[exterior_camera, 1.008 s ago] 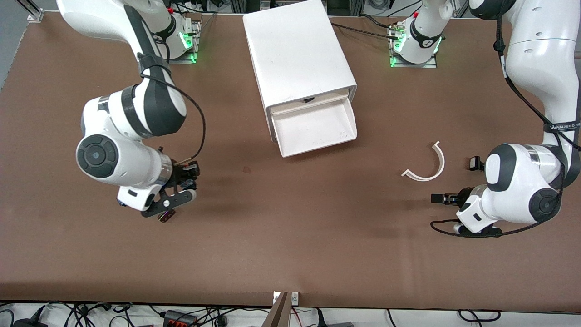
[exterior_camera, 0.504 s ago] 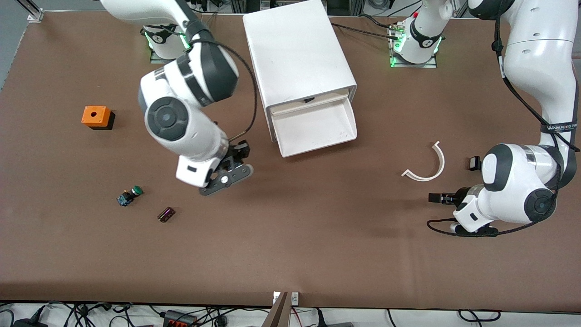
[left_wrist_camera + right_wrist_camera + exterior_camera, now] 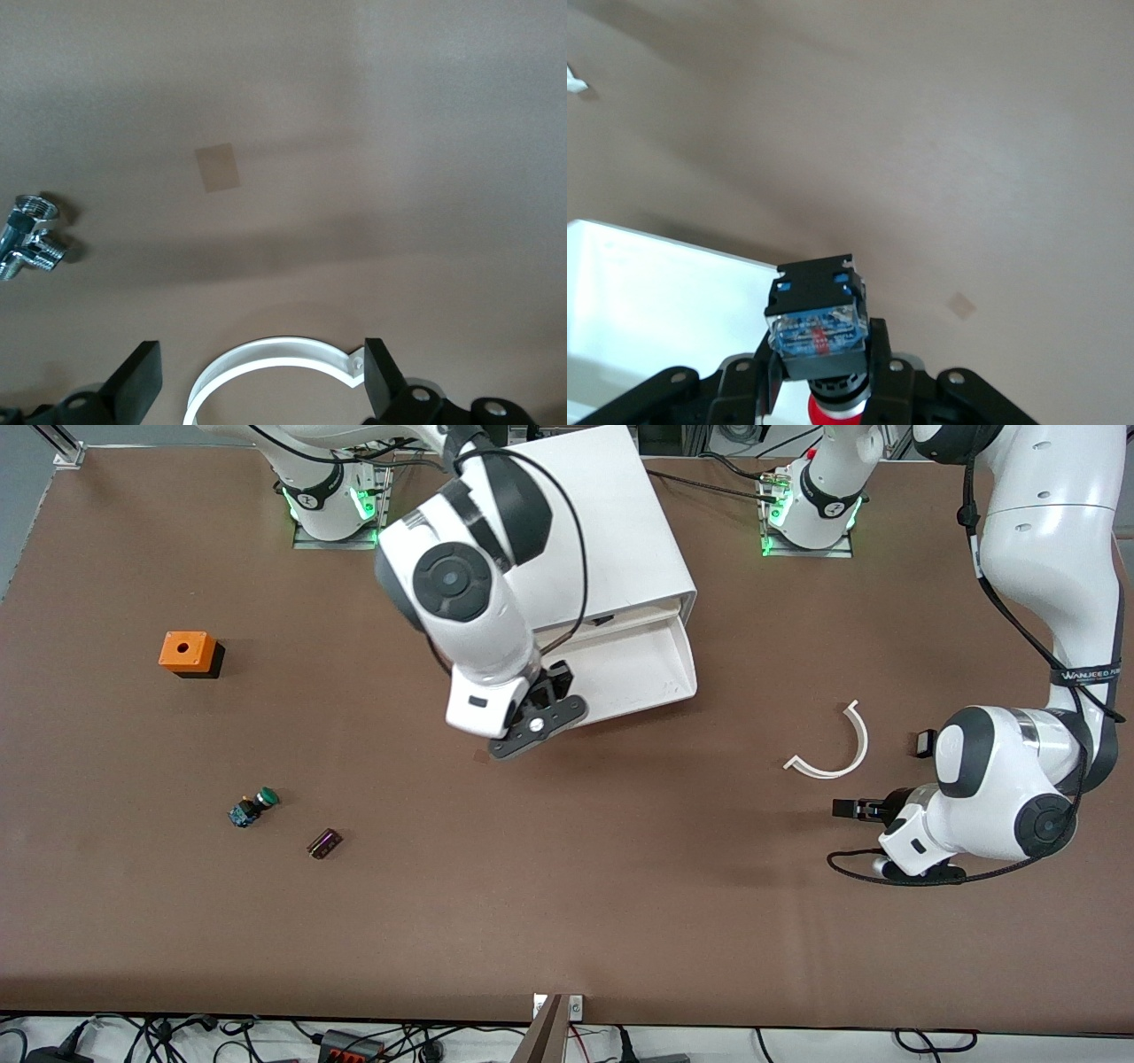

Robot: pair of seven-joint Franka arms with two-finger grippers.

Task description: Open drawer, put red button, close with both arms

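Observation:
My right gripper is going to set the red button down on the middle of the open drawer's white tray [image 3: 609,677] [image 3: 682,323].
The white cabinet [image 3: 585,522] stands at the table's back middle with its drawer [image 3: 638,664] pulled open and its tray bare. My right gripper [image 3: 556,682] is over the drawer's front corner toward the right arm's end. In the right wrist view it [image 3: 821,372] is shut on the red button [image 3: 818,328], blue-and-black body outward and red cap [image 3: 833,409] between the fingers, with the drawer's white tray [image 3: 647,310] below. My left gripper [image 3: 849,809] is open and empty, low over the table beside a white curved clip [image 3: 850,753]. In the left wrist view the clip [image 3: 275,350] lies between the fingers of that gripper [image 3: 259,376].
An orange box [image 3: 188,653], a green-capped button [image 3: 254,806] and a small dark purple piece [image 3: 324,843] lie toward the right arm's end. A chrome fitting [image 3: 31,235] lies near the clip. A small dark object [image 3: 926,742] sits by the left arm.
My right arm has swung from its end of the table to the open drawer, carrying the red button. The left arm has barely moved.

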